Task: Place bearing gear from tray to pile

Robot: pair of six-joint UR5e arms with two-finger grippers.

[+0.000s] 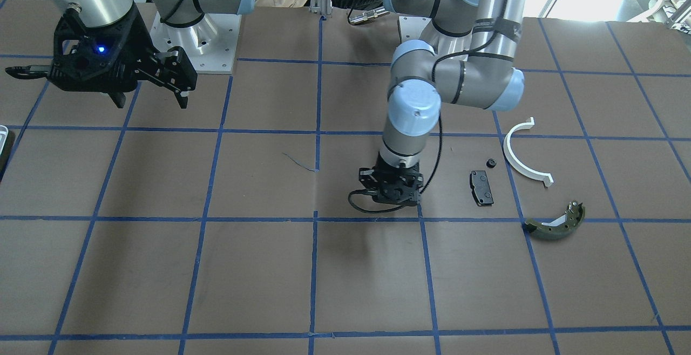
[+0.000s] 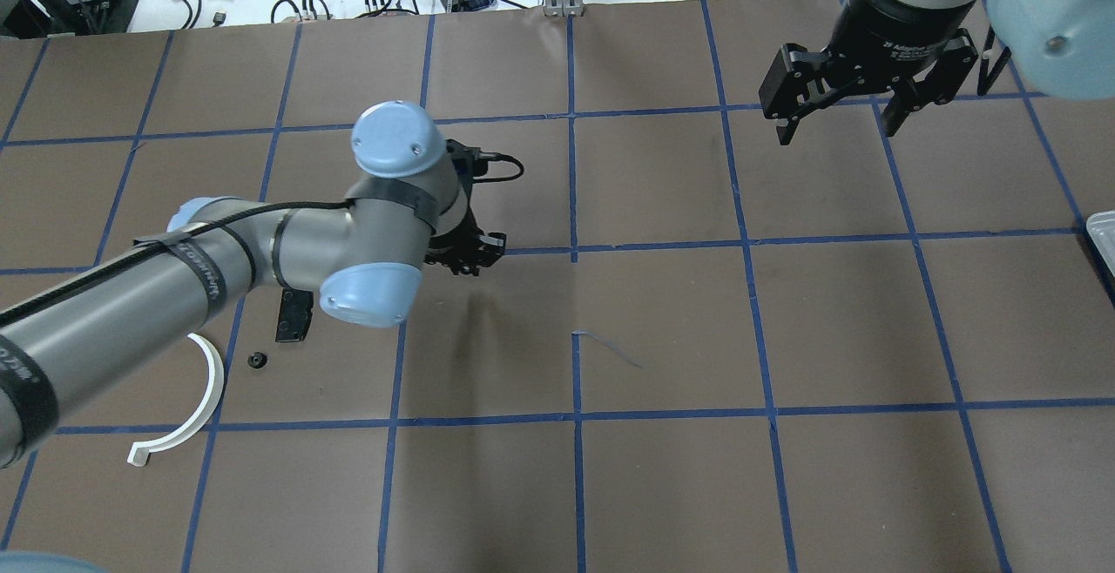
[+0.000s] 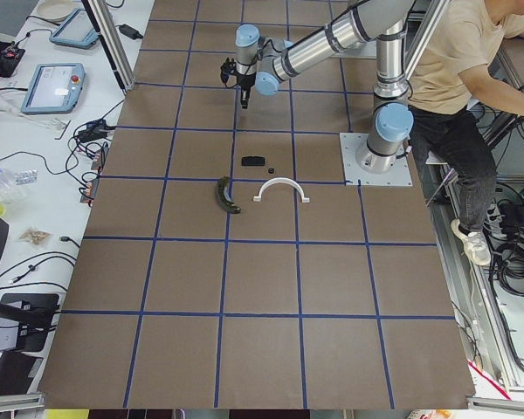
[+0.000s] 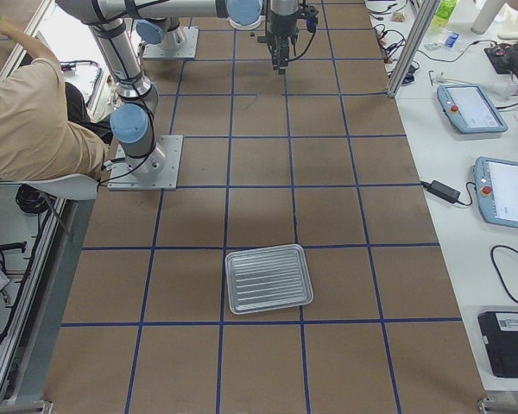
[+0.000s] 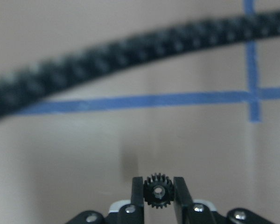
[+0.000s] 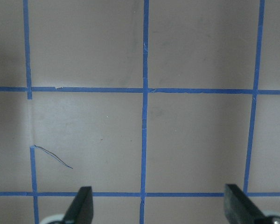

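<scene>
Next, my left gripper releases the bearing gear, now hanging low over the table, between the black rectangular pad and the blue tape line (image 1: pixel 505 186).
A small black toothed bearing gear (image 5: pixel 158 190) sits pinched between the fingers of my left gripper (image 5: pixel 158 187). That gripper (image 1: pixel 391 190) hangs low over the table, left of the pile in the front-facing view. The pile holds a white half-ring arc (image 1: pixel 521 155), a black rectangular pad (image 1: pixel 481 188), an olive-green brake shoe (image 1: pixel 556 224) and a small black round part (image 1: pixel 491 163). The silver tray (image 4: pixel 269 278) lies at the table's right end with nothing visible in it. My right gripper (image 2: pixel 838 124) hangs open and holds nothing, far from the pile.
A person in a beige shirt (image 3: pixel 472 52) sits beside the robot's bases. Tablets and cables lie on the side bench (image 3: pixel 48 87) beyond the table's far edge. Blue tape lines grid the brown tabletop (image 2: pixel 662 320).
</scene>
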